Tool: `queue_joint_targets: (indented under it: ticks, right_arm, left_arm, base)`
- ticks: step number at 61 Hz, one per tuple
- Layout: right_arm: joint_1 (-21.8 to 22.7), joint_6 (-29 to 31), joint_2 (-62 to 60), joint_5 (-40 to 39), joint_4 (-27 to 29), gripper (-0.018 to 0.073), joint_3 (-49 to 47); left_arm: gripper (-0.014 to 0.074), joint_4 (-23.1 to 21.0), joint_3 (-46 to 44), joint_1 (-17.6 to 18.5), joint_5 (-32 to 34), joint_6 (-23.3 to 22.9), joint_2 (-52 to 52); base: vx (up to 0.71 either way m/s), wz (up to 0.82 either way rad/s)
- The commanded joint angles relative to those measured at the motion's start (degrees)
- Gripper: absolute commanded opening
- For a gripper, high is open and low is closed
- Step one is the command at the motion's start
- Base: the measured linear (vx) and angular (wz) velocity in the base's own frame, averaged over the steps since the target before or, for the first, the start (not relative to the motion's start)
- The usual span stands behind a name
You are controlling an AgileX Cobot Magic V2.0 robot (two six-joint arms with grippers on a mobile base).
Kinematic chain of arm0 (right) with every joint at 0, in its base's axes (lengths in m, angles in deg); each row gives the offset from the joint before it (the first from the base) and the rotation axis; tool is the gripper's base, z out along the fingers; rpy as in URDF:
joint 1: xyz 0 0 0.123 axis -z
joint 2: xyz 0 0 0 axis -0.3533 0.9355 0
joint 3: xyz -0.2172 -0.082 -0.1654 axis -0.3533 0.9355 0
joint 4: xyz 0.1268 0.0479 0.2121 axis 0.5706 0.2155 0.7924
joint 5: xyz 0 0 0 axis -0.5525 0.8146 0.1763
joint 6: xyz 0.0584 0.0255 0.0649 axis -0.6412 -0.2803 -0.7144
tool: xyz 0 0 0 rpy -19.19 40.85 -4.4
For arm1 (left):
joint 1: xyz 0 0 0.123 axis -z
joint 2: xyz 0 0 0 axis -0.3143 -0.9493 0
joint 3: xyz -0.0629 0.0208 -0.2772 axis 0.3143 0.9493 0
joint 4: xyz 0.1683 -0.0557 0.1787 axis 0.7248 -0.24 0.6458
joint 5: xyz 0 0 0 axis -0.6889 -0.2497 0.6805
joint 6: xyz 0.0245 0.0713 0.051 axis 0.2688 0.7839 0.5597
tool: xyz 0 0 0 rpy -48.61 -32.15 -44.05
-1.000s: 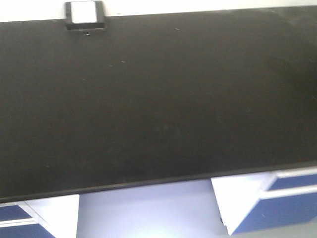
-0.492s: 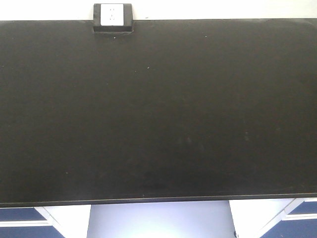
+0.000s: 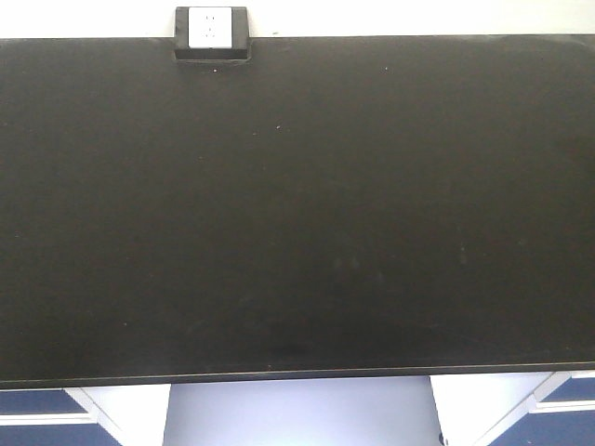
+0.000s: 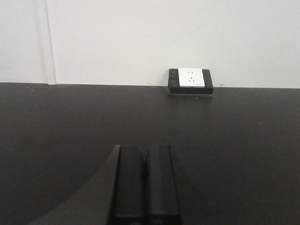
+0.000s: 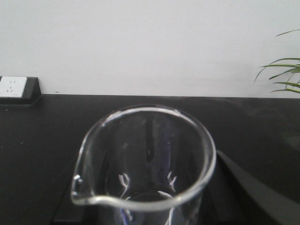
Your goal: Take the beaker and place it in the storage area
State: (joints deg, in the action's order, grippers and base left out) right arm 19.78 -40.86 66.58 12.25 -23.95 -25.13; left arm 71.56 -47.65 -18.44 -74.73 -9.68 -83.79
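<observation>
The robot's right gripper needs to set the beaker down on the black benchtop (image 3: 427,237) next to the thin pale scuff, toward the plant side.
The beaker (image 5: 140,159), clear glass with its pour spout at the lower left of the rim, fills the right wrist view. My right gripper (image 5: 146,187) is shut on the beaker, its dark fingers (image 5: 243,187) showing beside the glass. The beaker hangs over the storage area (image 3: 297,214), a wide matte black benchtop with a black-framed white socket box (image 3: 212,32) at its back edge. In the left wrist view my left gripper (image 4: 146,150) is shut and holds nothing, low over the same benchtop (image 4: 243,140). Neither gripper shows in the front view.
A white wall (image 4: 140,37) rises behind the bench. The socket box (image 4: 191,80) sits ahead and right of the left gripper, and far left (image 5: 16,89) in the right wrist view. Green plant leaves (image 5: 283,75) reach in at the right. Blue cabinets (image 3: 33,409) stand under the front edge.
A second ago the front view was tilted and blurred with the socket box further left. It has since swung square to the bench and held still for the last half second.
</observation>
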Motion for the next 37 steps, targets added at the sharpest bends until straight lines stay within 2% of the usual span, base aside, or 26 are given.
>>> queue_joint_targets:
  ticks: [1, 18, 28, 37]
  right_arm:
    - [0.21, 0.35, 0.42, -5.02, -0.39, -0.0001, -1.71]
    - [0.21, 0.35, 0.42, -7.82, -0.38, -0.0001, -1.71]
    - [0.21, 0.41, 6.91, -18.01, -0.64, -0.0001, -1.71]
    - [0.21, 0.41, 21.84, -30.89, -0.64, -0.0001, -1.71]
  left_arm:
    - [-0.0008, -0.32, 1.25, 0.42, 4.84, -0.33, 0.98]
    - [-0.0008, -0.32, 1.25, 0.42, 4.84, -0.33, 0.98]
    - [-0.0008, -0.32, 1.25, 0.42, 4.84, -0.33, 0.98]
    - [-0.0008, -0.32, 1.25, 0.42, 4.84, -0.33, 0.98]
  base:
    - [0.00, 0.00]
    - [0.00, 0.00]
    - [0.00, 0.00]
    - [0.00, 0.00]
